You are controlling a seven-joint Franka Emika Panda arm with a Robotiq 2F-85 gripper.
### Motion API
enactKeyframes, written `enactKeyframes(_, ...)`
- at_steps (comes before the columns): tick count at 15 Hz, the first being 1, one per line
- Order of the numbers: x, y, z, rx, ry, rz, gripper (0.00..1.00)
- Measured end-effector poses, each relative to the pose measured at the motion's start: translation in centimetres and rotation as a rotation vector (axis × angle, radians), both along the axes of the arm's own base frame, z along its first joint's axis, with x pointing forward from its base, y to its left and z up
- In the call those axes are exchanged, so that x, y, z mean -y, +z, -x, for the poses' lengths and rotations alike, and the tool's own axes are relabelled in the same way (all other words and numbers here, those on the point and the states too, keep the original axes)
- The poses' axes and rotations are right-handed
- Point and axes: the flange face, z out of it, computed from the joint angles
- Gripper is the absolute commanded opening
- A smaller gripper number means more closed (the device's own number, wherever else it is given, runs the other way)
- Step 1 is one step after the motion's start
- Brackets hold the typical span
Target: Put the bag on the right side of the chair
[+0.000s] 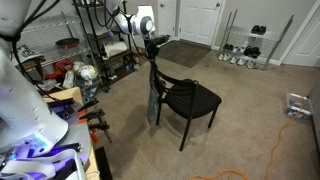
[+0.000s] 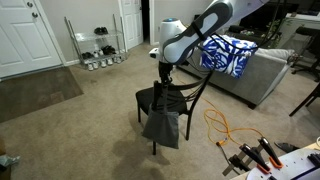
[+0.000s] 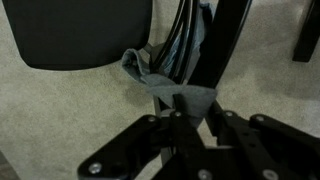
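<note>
My gripper will take a new hold on the grey towel's fold [image 3: 182,96] above the chair's backrest bars, because the towel's cloth wraps around them, and lift the towel clear before placing it.
The black chair [image 1: 190,100] stands on the beige carpet in both exterior views [image 2: 185,95]. The grey-blue towel [image 1: 152,102] hangs limp down the side of the chair by its backrest, reaching toward the floor [image 2: 162,125]. My gripper [image 1: 153,48] is just above the top of the backrest [image 2: 163,62]. In the wrist view the gripper [image 3: 186,108] is shut on a fold of the towel's cloth [image 3: 160,82], with the black seat [image 3: 85,30] beside it and the chair's dark frame bars running past.
A metal shelf rack [image 1: 92,40] full of clutter stands off to the left in the first exterior view, well away from the chair. A shoe rack [image 1: 245,45] and white doors are by the far wall. A grey sofa with blue patterned cloth [image 2: 228,52] and an orange cable [image 2: 225,125] lie near the chair.
</note>
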Motion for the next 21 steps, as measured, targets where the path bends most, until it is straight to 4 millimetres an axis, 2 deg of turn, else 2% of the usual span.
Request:
enactKeyframes(6,0.0,0.3,-0.2,0.007,-0.001,-0.001,0.94)
enactKeyframes(8,0.0,0.4,-0.3,0.008,-0.002,-0.001,1.0)
enactKeyframes(17,0.0,1.1,-0.6,0.022,-0.004,-0.006,1.0)
enactKeyframes(18,0.0,1.2,-0.6,0.024,-0.003,-0.007,0.75)
enactKeyframes(19,0.0,1.2,-0.7,0.025,-0.003,-0.007,0.73)
enactKeyframes(21,0.0,1.3,-0.7,0.028,-0.003,-0.008,0.59)
